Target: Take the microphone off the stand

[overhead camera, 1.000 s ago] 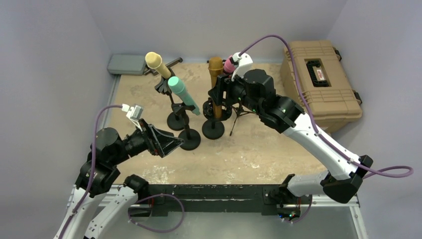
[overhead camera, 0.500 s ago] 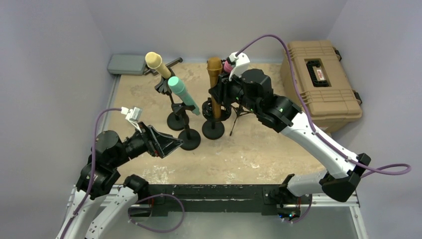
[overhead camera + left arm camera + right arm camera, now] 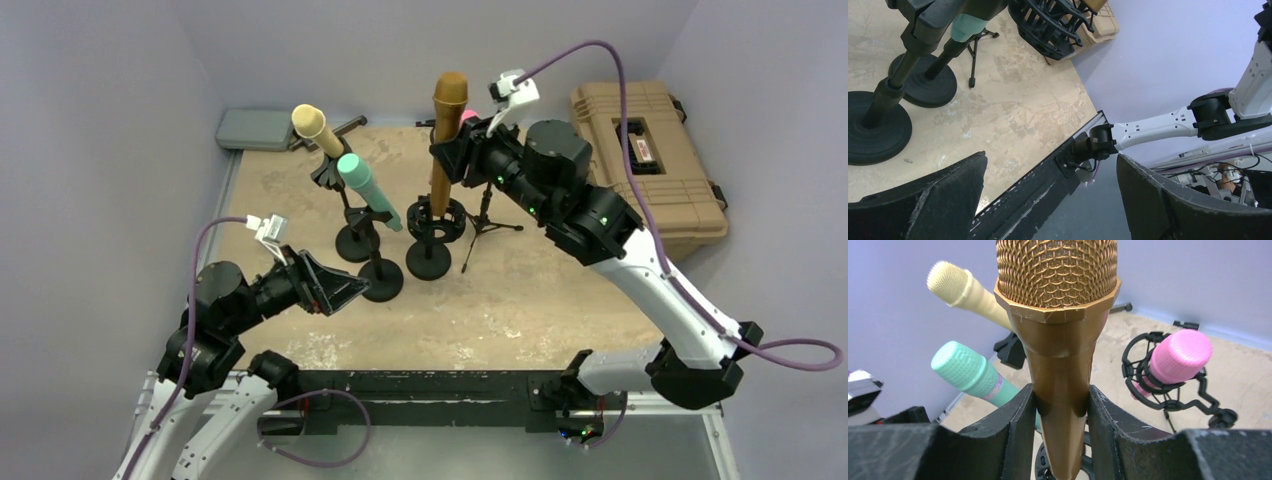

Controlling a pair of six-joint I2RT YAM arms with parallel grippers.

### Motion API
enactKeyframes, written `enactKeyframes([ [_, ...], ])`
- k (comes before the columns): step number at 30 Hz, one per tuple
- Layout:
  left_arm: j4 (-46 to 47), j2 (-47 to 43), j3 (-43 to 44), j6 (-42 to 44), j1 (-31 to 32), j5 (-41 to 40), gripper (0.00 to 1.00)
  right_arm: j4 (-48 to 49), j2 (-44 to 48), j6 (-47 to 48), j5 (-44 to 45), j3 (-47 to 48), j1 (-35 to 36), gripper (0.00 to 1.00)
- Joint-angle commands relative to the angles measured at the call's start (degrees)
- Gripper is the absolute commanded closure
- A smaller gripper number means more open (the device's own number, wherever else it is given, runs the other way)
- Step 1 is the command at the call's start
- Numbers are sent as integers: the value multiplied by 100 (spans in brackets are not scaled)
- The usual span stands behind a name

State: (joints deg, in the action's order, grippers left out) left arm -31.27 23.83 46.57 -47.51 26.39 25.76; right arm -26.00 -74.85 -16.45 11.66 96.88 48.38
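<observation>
My right gripper has the gold microphone, upright above its black ring stand. It will let go of it on the bare table [image 3: 537, 293] between the tripod and the front edge.
My right gripper [image 3: 452, 160] is shut on the gold microphone [image 3: 446, 140] and holds it upright above its black ring stand [image 3: 436, 222]; the tail hangs just over the ring. In the right wrist view the fingers [image 3: 1015, 412] clamp the gold microphone [image 3: 1060, 340] on both sides of its body. My left gripper [image 3: 345, 290] is open and empty, raised high above the table at the front left. In the left wrist view the jaws stand wide apart around nothing [image 3: 1050, 172].
A teal microphone [image 3: 365, 188], a cream microphone [image 3: 316, 128] and a pink microphone [image 3: 1175, 360] sit in their own stands around the ring stand. A tan case [image 3: 645, 165] lies at the right, a grey box [image 3: 255, 129] at the back left.
My right gripper has risen with the gold microphone, lifting it up out of the ring stand. The left arm has barely moved.
</observation>
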Motion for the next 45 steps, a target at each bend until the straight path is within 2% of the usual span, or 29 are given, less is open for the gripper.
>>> enactKeyframes([
  [1,216,-57,11,-87,33,0,1,279,547,167,518,268,36,100],
  [7,115,-124,48,-24,33,-31,2,352,1889,110,2043,-819,31,100],
  [11,98,-143,71,8,33,15,2,-66,2637,115,3129,-1557,31,100],
  [14,49,-142,130,88,33,47,2,-746,2789,48,3652,-1890,31,100],
  [18,-91,-163,203,213,33,4,2,-1812,2580,-585,4066,-2377,31,100],
  [22,-192,-216,250,278,33,-72,2,-1930,2365,-855,3947,-2980,22,100],
  [26,-322,-245,336,349,33,-87,2,-2238,1717,-1060,3971,-3140,-133,100],
  [32,-551,-382,391,442,33,-243,2,-2197,904,-616,2825,-3367,-1261,100],
  [42,-623,-448,443,494,33,-211,2,-2164,114,-698,2154,-3647,-1791,100],
  [45,-634,-386,521,497,33,-213,2,-2177,-161,-687,1678,-3602,-2021,100],
])
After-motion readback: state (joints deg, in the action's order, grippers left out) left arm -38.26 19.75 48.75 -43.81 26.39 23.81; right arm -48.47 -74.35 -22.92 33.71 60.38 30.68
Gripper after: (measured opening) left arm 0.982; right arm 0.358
